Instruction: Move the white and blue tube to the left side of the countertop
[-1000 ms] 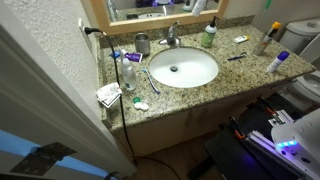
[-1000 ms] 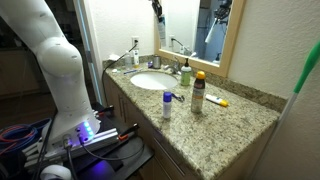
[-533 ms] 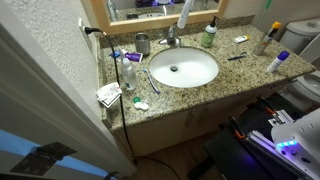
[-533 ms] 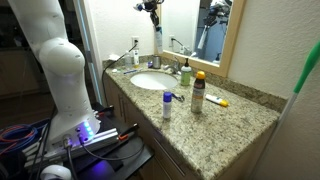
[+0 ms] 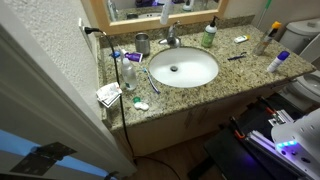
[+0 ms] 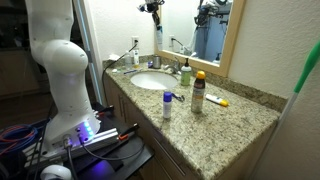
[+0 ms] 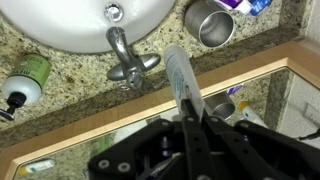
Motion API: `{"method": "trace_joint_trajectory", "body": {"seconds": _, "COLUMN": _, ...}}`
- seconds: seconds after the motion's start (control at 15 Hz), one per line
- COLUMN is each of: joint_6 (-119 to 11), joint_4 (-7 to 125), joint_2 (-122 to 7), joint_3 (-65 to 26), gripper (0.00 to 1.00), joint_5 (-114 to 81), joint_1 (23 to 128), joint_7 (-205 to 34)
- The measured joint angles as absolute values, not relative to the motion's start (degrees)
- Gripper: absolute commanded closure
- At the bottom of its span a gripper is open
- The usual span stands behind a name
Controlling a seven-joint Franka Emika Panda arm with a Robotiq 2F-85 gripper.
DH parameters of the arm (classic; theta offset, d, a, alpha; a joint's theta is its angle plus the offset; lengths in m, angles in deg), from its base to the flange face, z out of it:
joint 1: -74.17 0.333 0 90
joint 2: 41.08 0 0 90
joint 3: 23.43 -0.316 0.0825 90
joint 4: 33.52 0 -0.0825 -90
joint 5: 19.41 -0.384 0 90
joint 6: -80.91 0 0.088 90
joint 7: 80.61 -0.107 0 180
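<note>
Next, my gripper puts the white and blue tube down on the countertop (image 5: 152,46) (image 7: 175,44) between the metal cup and the faucet. The tube now hangs high above the faucet.
The white and blue tube (image 7: 179,76) is held in my gripper (image 7: 193,118), whose fingers are shut on its upper end. In the wrist view it hangs high above the chrome faucet (image 7: 128,60) and the back edge of the speckled granite countertop (image 7: 60,60). In the second exterior view the gripper (image 5: 166,8) (image 6: 152,8) is up in front of the mirror, above the faucet (image 5: 172,38) and the white oval sink (image 5: 183,68). The tube shows as a pale strip under the gripper (image 5: 165,14). The countertop (image 6: 240,112) lies well below.
A green bottle (image 5: 209,35) stands by the faucet. A metal cup (image 5: 142,44), a clear bottle (image 5: 128,72) and paper packets (image 5: 108,95) crowd the counter's left end. A white bottle with a blue cap (image 5: 278,62) and a taller bottle (image 5: 262,40) stand at right.
The gripper has carried the tube leftward along the mirror, from above the green bottle to above the faucet. Nothing on the counter has moved.
</note>
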State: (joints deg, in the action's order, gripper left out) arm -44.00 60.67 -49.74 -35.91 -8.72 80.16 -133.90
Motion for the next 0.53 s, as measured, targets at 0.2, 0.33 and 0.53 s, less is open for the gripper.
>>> {"method": "trace_joint_trajectory", "body": {"seconds": 0.2, "joint_6": -43.2, "joint_4": 60.1, "joint_2": -53.3, "joint_3": -33.6, "gripper": 0.99, "joint_5": -8.5, "joint_1": 81.9, "joint_7": -135.0}}
{"method": "trace_joint_trajectory", "body": {"seconds": 0.33, "joint_6": -43.2, "joint_4": 57.3, "joint_2": -58.0, "joint_3": -32.2, "gripper": 0.99, "joint_5": -8.5, "joint_1": 83.1, "joint_7": -136.0}}
{"method": "trace_joint_trajectory", "body": {"seconds": 0.53, "joint_6": -42.9, "joint_4": 50.2, "joint_2": -65.6, "joint_3": -29.7, "gripper": 0.99, "joint_5": -8.3, "joint_1": 85.5, "joint_7": -138.0}}
